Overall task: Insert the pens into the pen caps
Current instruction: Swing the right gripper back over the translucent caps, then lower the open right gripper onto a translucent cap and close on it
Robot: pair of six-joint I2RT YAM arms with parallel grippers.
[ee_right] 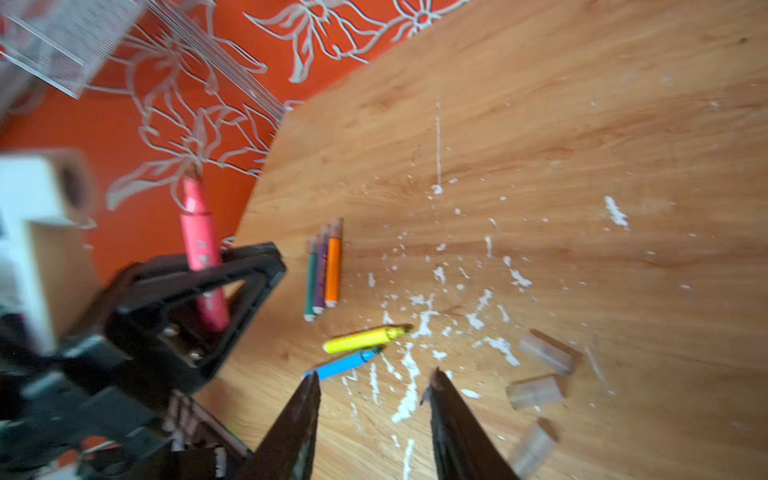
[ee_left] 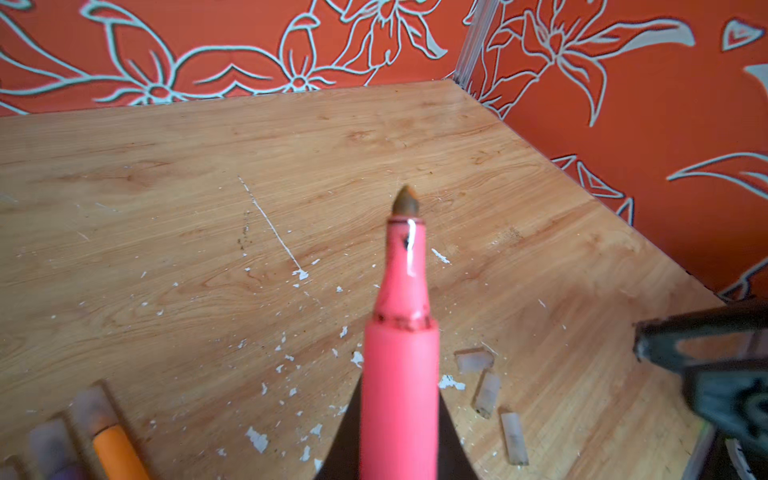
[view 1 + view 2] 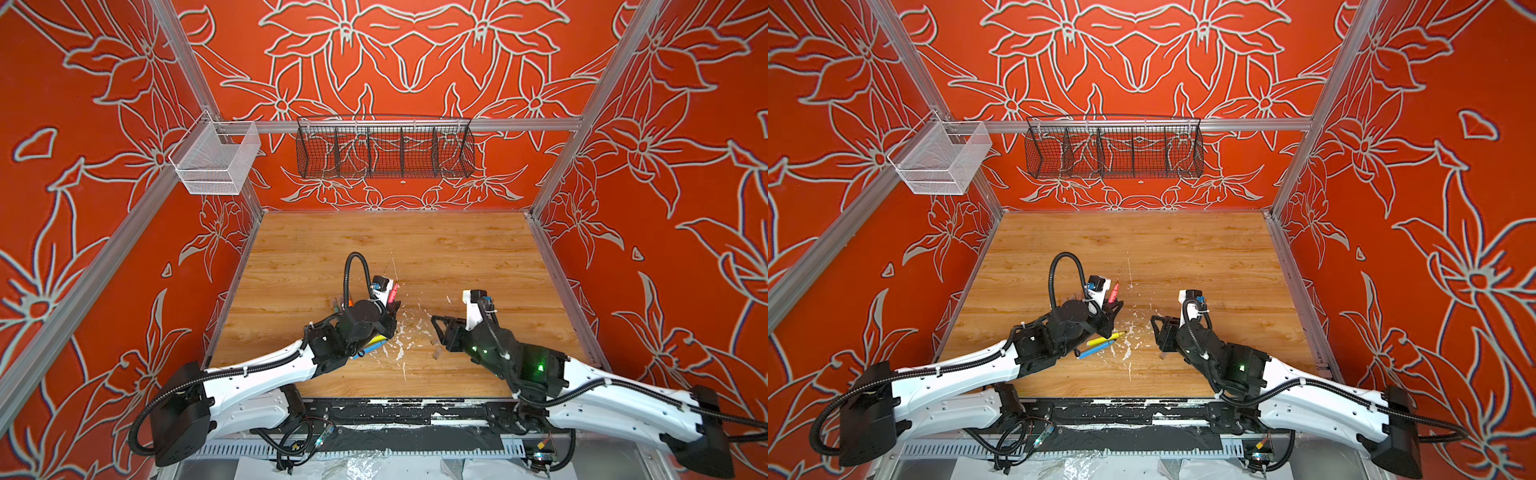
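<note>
The robot's right gripper needs to next grab the middle of the loose pen cap [image 3: 436, 352] [image 1: 534, 449] that lies closest to the front edge of the table.
My left gripper [image 2: 399, 440] is shut on the pink pen [image 2: 399, 374], held above the table with its dark bare tip pointing away; the pink pen [image 3: 1113, 292] also shows in a top view. My right gripper [image 1: 375, 374] hangs open and empty just above the table, between the blue pen [image 1: 345, 363] and three loose pen caps [image 1: 548, 351] [image 1: 536, 390] [image 1: 532, 449]. The yellow pen [image 1: 365, 338] lies uncapped beside the blue one. Green [image 1: 310, 282], purple [image 1: 320, 274] and orange [image 1: 333, 270] pens lie side by side with greyish caps on their ends.
White worn patches mark the wooden table [image 3: 478, 257] between the two grippers. A black wire basket [image 3: 384, 149] hangs on the back rail and a white mesh basket [image 3: 216, 160] on the left side wall. Orange patterned walls close in the table on three sides.
</note>
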